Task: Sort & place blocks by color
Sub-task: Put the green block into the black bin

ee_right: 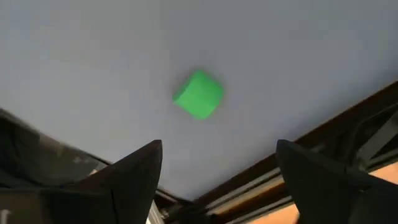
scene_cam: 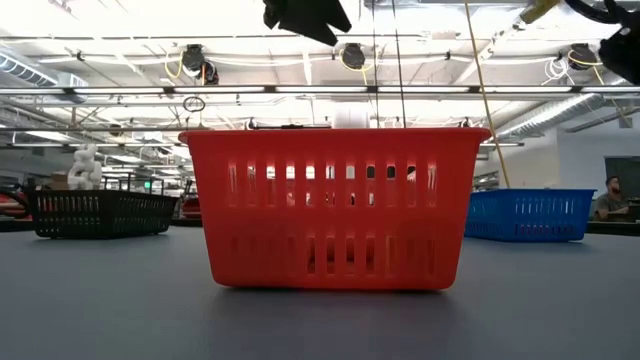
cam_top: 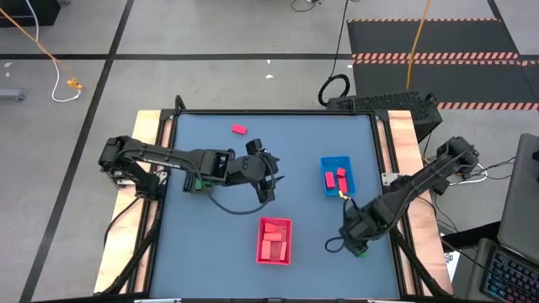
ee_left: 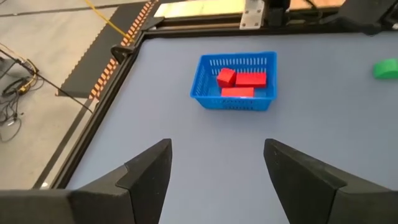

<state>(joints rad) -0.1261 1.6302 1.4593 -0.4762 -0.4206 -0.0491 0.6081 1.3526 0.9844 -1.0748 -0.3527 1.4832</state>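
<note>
The green block lies close to the table's wooden side rail. My right gripper will close on the opposite sides of the green block (cam_top: 364, 255) (ee_right: 199, 95).
A green block (ee_right: 199, 94) lies flat on the blue-grey table, and the left wrist view shows it (ee_left: 385, 68) to the side of the blue tray. My right gripper (ee_right: 217, 149) hovers open above the green block at the table's near right (cam_top: 354, 234), touching nothing. My left gripper (ee_left: 217, 149) is open over the table's middle (cam_top: 268, 172) and faces the blue tray (ee_left: 236, 81), which holds three red blocks (ee_left: 239, 84). A magenta block (cam_top: 239, 129) lies near the far edge. The red tray (cam_top: 274, 240) holds salmon blocks (cam_top: 273, 238).
The low view shows a black tray (scene_cam: 100, 212) to one side of the red tray (scene_cam: 335, 210), and the blue tray (scene_cam: 525, 215) to the other. The table's wooden side rail (ee_right: 323, 149) runs close beside the green block. Bare tabletop (cam_top: 219, 227) lies left of the red tray.
</note>
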